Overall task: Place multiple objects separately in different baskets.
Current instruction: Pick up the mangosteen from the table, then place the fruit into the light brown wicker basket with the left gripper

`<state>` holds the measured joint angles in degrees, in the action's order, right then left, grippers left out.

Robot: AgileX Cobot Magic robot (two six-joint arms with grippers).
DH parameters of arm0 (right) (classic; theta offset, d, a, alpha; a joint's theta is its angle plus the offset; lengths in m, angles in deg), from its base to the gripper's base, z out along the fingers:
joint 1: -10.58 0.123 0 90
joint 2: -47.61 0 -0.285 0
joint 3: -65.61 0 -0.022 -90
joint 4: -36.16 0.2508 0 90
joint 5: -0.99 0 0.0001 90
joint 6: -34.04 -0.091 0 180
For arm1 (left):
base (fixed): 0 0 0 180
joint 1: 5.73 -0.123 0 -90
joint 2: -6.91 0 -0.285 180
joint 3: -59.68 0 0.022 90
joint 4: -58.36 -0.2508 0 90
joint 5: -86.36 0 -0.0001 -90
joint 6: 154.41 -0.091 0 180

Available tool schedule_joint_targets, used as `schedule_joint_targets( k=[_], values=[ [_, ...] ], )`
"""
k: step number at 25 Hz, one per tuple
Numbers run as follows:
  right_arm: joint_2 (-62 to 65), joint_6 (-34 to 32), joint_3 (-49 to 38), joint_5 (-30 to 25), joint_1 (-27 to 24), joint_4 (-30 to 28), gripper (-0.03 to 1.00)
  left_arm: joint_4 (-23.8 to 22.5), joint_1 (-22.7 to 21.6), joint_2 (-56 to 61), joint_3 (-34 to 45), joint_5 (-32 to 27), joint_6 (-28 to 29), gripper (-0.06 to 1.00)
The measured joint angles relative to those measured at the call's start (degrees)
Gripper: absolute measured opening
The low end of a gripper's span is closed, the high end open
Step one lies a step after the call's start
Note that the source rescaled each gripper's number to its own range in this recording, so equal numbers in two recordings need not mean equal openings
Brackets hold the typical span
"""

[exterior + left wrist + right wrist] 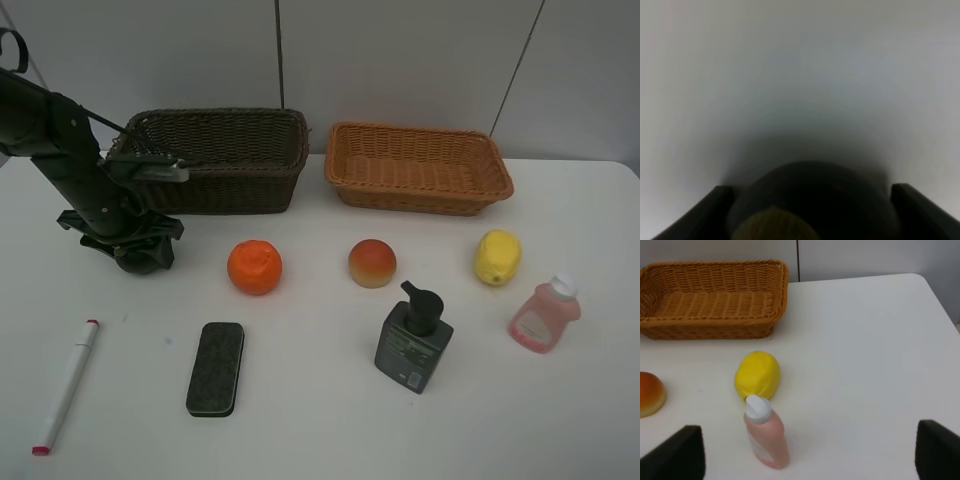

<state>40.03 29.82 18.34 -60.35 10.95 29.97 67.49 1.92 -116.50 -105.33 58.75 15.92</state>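
Note:
Next, I let go of the dark mangosteen with my left gripper near the middle of the orange-tan basket (406,161), behind the peach.
My left gripper (138,245) is down at the table in front of the dark brown basket (222,160). Its fingers (715,210) press both sides of the dark mangosteen (810,195), which shows as a dark ball under the gripper (148,262). My right gripper (810,460) is open and empty above the pink bottle (766,440) and lemon (757,375); it is out of the exterior high view. The orange (255,267), peach (372,263), lemon (497,257), pink bottle (545,317), pump bottle (414,340), eraser (216,367) and marker (66,385) lie on the table. The orange-tan basket (418,168) holds nothing.
The white table (320,430) ends at a grey wall behind the baskets. The left arm (60,150) leans in from the upper left, beside the dark basket's left end.

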Motion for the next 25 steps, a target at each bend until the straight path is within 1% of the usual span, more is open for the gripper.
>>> schedule_joint_targets(
  k=[3, 6, 9, 14, 17, 20, 22, 25],
  values=[
    [0.0, 0.0, 0.0, 0.0, 0.0, 0.0, 1.00, 2.1, 0.4, 2.6, -3.4, -1.4, -0.9, 0.76],
    [0.0, 0.0, 0.0, 0.0, 0.0, 0.0, 1.00, 4.8, 3.2, 3.3, -9.6, -3.7, -3.7, 0.76],
    [0.0, 0.0, 0.0, 0.0, 0.0, 0.0, 1.00, 6.3, 8.9, 2.5, -16.7, -6.8, -4.9, 0.76],
    [0.0, 0.0, 0.0, 0.0, 0.0, 0.0, 1.00, 6.9, 20.2, -2.3, -32.1, -4.3, -5.0, 0.76],
    [0.0, 0.0, 0.0, 0.0, 0.0, 0.0, 1.00, 7.1, 24.9, -8.4, -42.9, -2.1, -4.8, 0.76],
    [0.0, 0.0, 0.0, 0.0, 0.0, 0.0, 1.00, 7.3, 27.2, -16.6, -53.9, 0.2, -3.0, 0.76],
    [0.0, 0.0, 0.0, 0.0, 0.0, 0.0, 1.00, 7.3, 27.6, -22.7, -61.0, 1.4, -1.4, 0.76],
    [0.0, 0.0, 0.0, 0.0, 0.0, 0.0, 1.00, 7.3, 27.6, -30.5, -69.4, 2.5, 0.1, 0.76]
  ],
)
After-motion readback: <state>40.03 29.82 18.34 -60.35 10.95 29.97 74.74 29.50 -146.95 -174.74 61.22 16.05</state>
